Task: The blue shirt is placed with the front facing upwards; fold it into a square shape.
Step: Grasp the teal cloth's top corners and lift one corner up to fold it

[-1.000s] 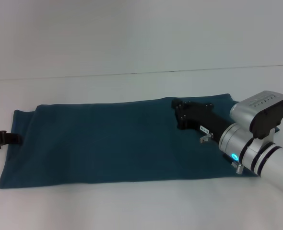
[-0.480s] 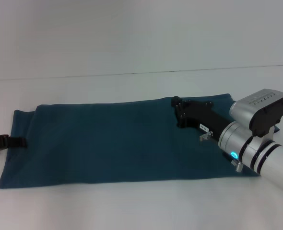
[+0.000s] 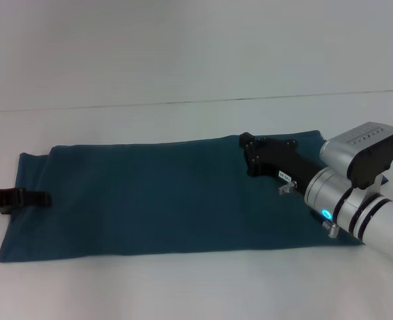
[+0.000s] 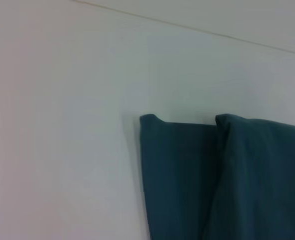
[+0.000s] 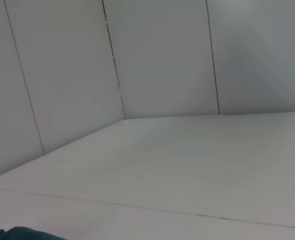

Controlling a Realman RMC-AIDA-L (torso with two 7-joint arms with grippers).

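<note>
The shirt's lower layer sticks out past the folded layer, so the robot's left gripper will pull it in and regrip at the folded layer's edge (image 3: 48, 175) before lifting.
The blue shirt (image 3: 163, 197) lies flat on the white table as a long, narrow folded rectangle, plain side up, with no print showing. My right gripper (image 3: 251, 155) rests over the shirt's far right part, close to its back edge. My left gripper (image 3: 42, 198) reaches in from the left, its tip over the shirt's left part. In the left wrist view the blue shirt (image 4: 222, 175) shows one corner with a folded layer lying on top. A sliver of the blue shirt (image 5: 22, 233) shows in the right wrist view.
The white table (image 3: 183, 80) spreads all around the shirt. A seam line (image 3: 196, 102) crosses it behind the shirt. Pale panelled walls (image 5: 162, 55) stand beyond the table's far side.
My left gripper has slid to the right, from the shirt's left edge further in over it. The right arm has barely moved.
</note>
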